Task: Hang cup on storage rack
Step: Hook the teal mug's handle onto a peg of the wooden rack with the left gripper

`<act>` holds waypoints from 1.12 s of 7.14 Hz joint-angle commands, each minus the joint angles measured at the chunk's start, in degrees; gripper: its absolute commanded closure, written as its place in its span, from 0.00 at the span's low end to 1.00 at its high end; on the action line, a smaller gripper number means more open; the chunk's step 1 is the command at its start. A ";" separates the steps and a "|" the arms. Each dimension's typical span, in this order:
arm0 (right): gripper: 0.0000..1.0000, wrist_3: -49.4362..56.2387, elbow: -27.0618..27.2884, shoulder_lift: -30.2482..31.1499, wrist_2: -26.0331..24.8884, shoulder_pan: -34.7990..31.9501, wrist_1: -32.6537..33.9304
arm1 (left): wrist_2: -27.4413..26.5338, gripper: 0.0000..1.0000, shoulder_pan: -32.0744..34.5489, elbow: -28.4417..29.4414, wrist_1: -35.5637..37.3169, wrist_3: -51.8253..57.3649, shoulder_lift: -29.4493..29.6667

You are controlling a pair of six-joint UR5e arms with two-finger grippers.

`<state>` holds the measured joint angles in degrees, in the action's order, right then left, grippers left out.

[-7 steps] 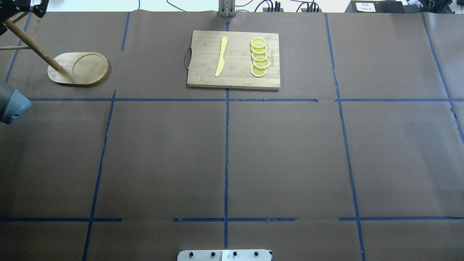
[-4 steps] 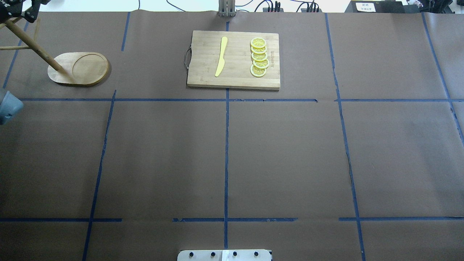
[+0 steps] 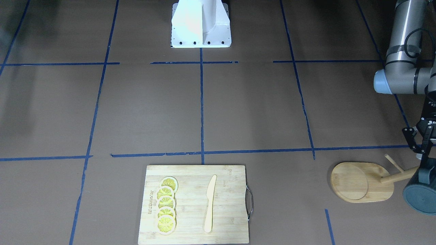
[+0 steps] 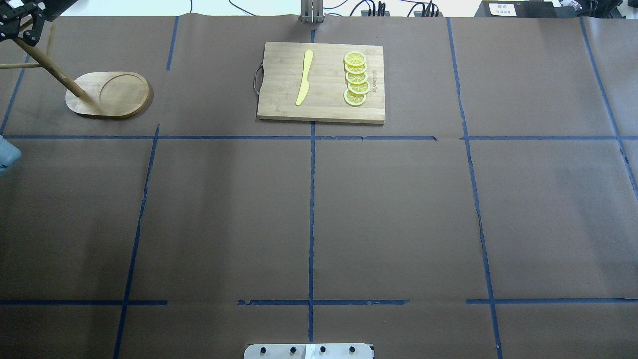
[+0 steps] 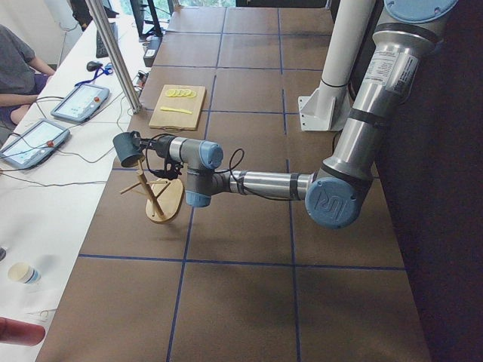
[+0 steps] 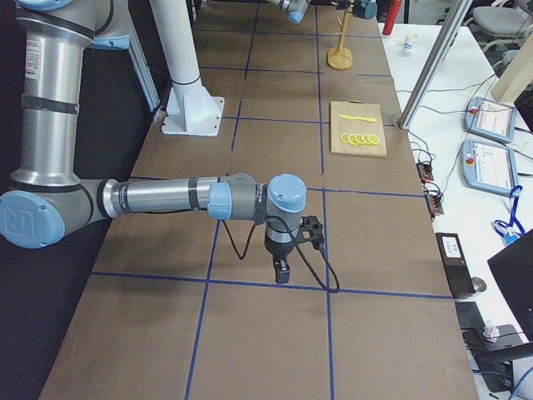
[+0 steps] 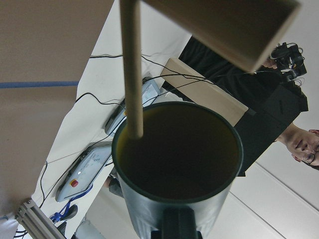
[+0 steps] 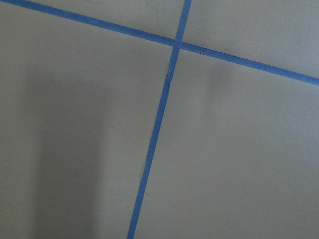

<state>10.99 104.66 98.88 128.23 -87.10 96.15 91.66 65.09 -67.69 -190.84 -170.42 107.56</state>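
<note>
Next, my left gripper lets go of the cup on a thin peg [image 3: 414, 175] near the top of the storage rack.
The dark blue-grey cup [image 7: 177, 159] is held in my left gripper [image 3: 422, 160], which is shut on it, mouth towards the wrist camera. The cup also shows at the right edge of the front view [image 3: 421, 199] and in the left view [image 5: 127, 148]. It hangs in the air by the top of the storage rack [image 3: 357, 182], a light wooden mug tree. A thin peg [image 7: 130, 69] reaches across the cup's mouth. The rack stands at the far left of the overhead view [image 4: 114, 94]. My right gripper [image 6: 281, 271] hangs above bare table; I cannot tell whether it is open or shut.
A wooden cutting board [image 4: 321, 82] with a yellow knife [image 4: 304, 77] and several lemon slices [image 4: 356, 79] lies at the back middle. The table edge, tablets and a seated person [image 5: 19, 72] are just beyond the rack.
My left arm has moved left, its elbow almost out of the overhead view. The gripper by the rack's top has shifted slightly down. The rack has not moved.
</note>
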 commanded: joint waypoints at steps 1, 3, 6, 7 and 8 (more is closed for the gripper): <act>0.00 0.00 0.01 -0.09 0.00 0.00 0.00 | 0.01 0.99 -0.14 3.71 -4.80 0.00 -0.06; 0.00 0.00 0.10 -0.09 0.00 0.00 0.00 | -0.17 0.99 -0.14 3.88 -6.11 -0.09 -0.07; 0.00 0.00 0.01 -0.09 0.00 0.00 0.00 | -0.34 0.98 -0.58 4.41 -7.96 -0.17 -0.42; 0.00 0.00 0.01 0.00 0.00 0.00 0.00 | -0.34 0.98 -0.66 4.41 -8.83 -0.17 -1.11; 0.00 0.00 -0.07 -0.09 0.00 0.00 0.00 | -0.34 0.98 -0.84 4.50 -9.10 -0.43 -1.29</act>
<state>10.99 104.65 98.82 128.23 -87.10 96.15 91.32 64.41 -63.27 -199.36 -170.66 106.61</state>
